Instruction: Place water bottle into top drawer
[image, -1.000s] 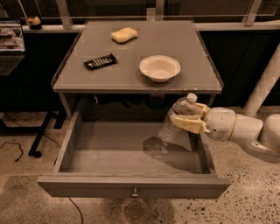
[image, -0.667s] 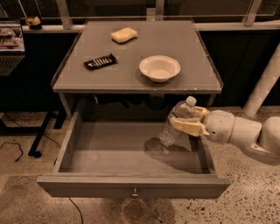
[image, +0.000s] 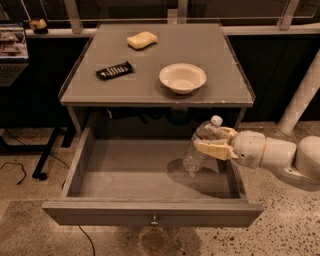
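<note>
The water bottle, now tilted inside the open drawer, will go down on the top drawer's grey bottom (image: 192, 172), near the drawer's side under my gripper.
The water bottle (image: 199, 145), clear ribbed plastic with a white cap, hangs tilted inside the open top drawer (image: 150, 212), at its right side, with its base close to the drawer floor. My gripper (image: 212, 142) comes in from the right over the drawer's right wall and is shut on the bottle's upper half. The drawer is pulled fully out, its small metal knob at the centre of the front panel. The drawer floor to the left of the bottle is bare grey wood.
On the grey table top (image: 150, 85) above the drawer lie a white bowl (image: 182, 77), a yellow sponge (image: 141, 40) and a dark snack bar (image: 115, 70). A white pole (image: 300, 100) stands at the right. Cables run across the floor at the left.
The gripper and the bottle have sunk slightly lower into the drawer. Nothing on the table top has moved.
</note>
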